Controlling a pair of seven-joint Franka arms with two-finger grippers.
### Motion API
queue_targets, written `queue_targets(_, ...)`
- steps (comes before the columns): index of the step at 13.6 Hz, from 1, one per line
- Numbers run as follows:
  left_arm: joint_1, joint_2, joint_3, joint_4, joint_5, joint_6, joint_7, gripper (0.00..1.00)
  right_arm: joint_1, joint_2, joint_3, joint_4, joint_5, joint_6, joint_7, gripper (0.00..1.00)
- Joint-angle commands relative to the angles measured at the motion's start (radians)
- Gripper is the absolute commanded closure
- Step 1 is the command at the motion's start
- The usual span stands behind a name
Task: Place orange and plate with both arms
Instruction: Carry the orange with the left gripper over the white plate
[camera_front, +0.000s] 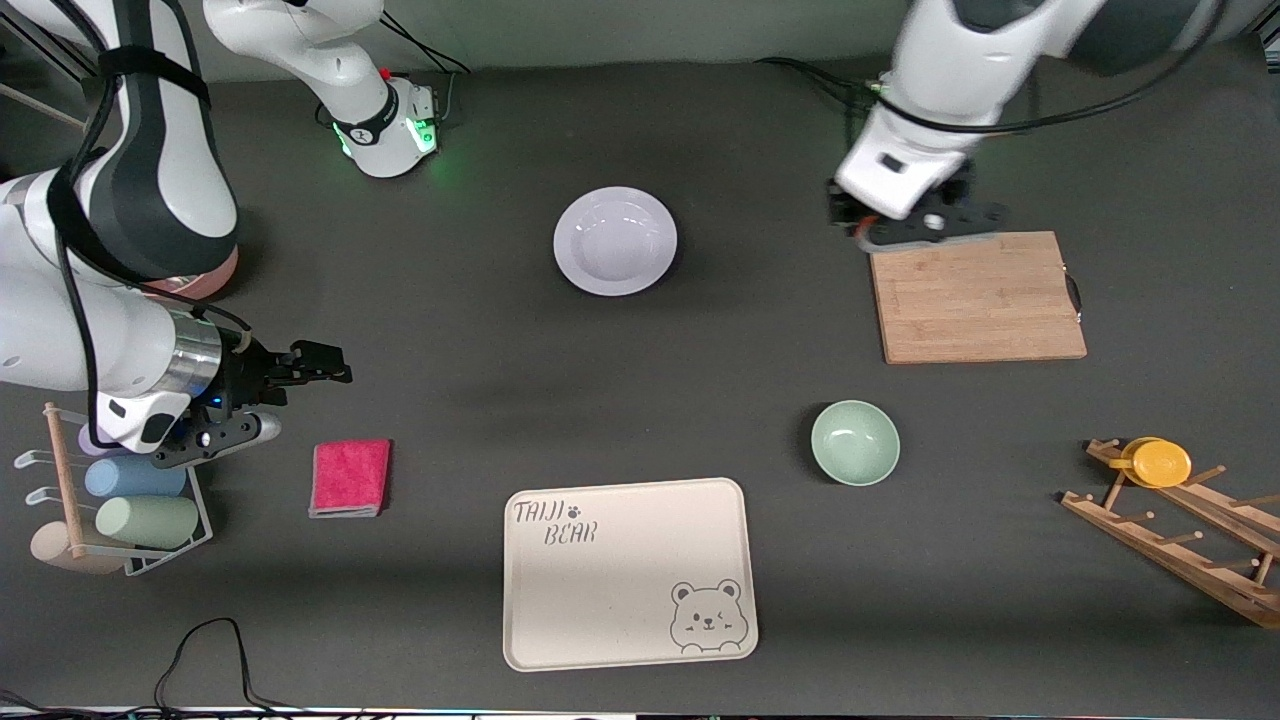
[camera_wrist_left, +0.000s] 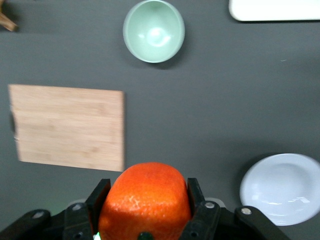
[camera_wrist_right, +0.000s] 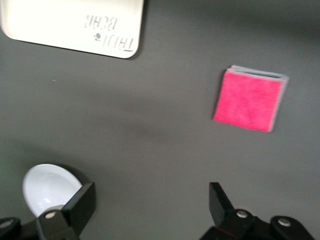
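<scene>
My left gripper needs to let go of the orange in the hollow of the white plate (camera_front: 614, 241) (camera_wrist_left: 283, 191). The orange is now over the cutting board's corner.
The orange (camera_wrist_left: 145, 200) sits squeezed between the fingers of my left gripper (camera_front: 905, 225), which is shut on it in the air over the corner of the wooden cutting board (camera_front: 975, 297) nearest the plate. The white plate (camera_front: 615, 241) lies on the dark table midway between the two arm bases; it also shows in the left wrist view as the plate (camera_wrist_left: 282, 187) and in the right wrist view as the plate (camera_wrist_right: 50, 187). My right gripper (camera_front: 320, 365) hangs open and holds nothing, over bare table just beside the pink cloth (camera_front: 350, 477).
A mint green bowl (camera_front: 855, 442) and a cream bear tray (camera_front: 628, 572) lie nearer the camera. A rack of pastel cups (camera_front: 120, 500) stands at the right arm's end. A wooden rack with a yellow cup (camera_front: 1160, 462) stands at the left arm's end.
</scene>
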Motion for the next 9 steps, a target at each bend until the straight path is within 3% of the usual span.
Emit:
queue_targets(1,-0.148,0.166,-0.047,0.164,0.065,0.008,-0.265,0.45,-0.012,-0.004,-0.012,-0.030,0.088,-0.005,-0.003,0.00)
queue_targets(6,-0.513,0.457,-0.038,0.368,0.259,0.023,-0.646,0.46,-0.044,-0.007,-0.017,-0.076,0.182,-0.007,-0.008,0.00)
queue_targets(9,-0.650,0.575,-0.036,0.381,0.326,0.130,-0.827,0.46,-0.084,0.000,-0.017,-0.097,0.295,-0.042,-0.017,0.00)
